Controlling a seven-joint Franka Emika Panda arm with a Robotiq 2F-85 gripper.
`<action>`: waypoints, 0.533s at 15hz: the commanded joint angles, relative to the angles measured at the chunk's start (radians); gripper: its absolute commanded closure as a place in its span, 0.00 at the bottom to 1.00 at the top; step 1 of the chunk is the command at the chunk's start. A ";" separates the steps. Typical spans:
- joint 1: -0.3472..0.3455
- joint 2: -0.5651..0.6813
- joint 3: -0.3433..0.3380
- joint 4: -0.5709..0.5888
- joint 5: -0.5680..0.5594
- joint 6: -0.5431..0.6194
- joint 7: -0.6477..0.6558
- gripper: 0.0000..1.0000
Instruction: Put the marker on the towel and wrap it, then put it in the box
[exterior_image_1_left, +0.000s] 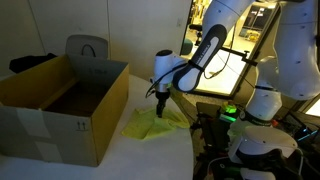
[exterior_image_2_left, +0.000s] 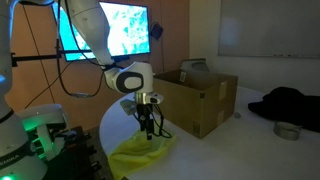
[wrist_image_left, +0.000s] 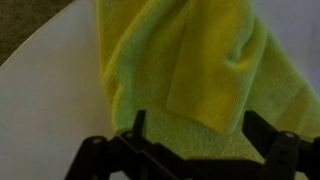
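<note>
The robot's gripper needs to next move to the yellow-green towel's far edge (exterior_image_1_left: 144, 110) (wrist_image_left: 120, 128) near the cardboard box and close there.
A yellow-green towel (exterior_image_1_left: 150, 122) lies crumpled on the white table, also in an exterior view (exterior_image_2_left: 140, 153) and filling the wrist view (wrist_image_left: 190, 70), where a flap is folded over itself. My gripper (exterior_image_1_left: 160, 104) hangs just above the towel, fingers pointing down; it shows in an exterior view (exterior_image_2_left: 148, 128) too. In the wrist view the two black fingers (wrist_image_left: 200, 135) stand wide apart over the cloth with nothing between them. The marker is hidden; I cannot see it in any view. The open cardboard box (exterior_image_1_left: 60, 100) stands beside the towel (exterior_image_2_left: 195, 95).
The round white table (exterior_image_1_left: 130, 160) (wrist_image_left: 40, 90) edge curves close to the towel. My own arm's base with a green light (exterior_image_1_left: 250, 130) stands next to the table. A monitor (exterior_image_2_left: 110, 30) and dark clothing (exterior_image_2_left: 290, 105) lie beyond.
</note>
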 joint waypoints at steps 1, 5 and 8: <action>-0.023 0.027 -0.028 0.112 -0.042 -0.010 -0.065 0.00; -0.078 0.108 -0.003 0.230 -0.019 0.003 -0.207 0.01; -0.125 0.172 0.028 0.299 -0.001 0.004 -0.321 0.00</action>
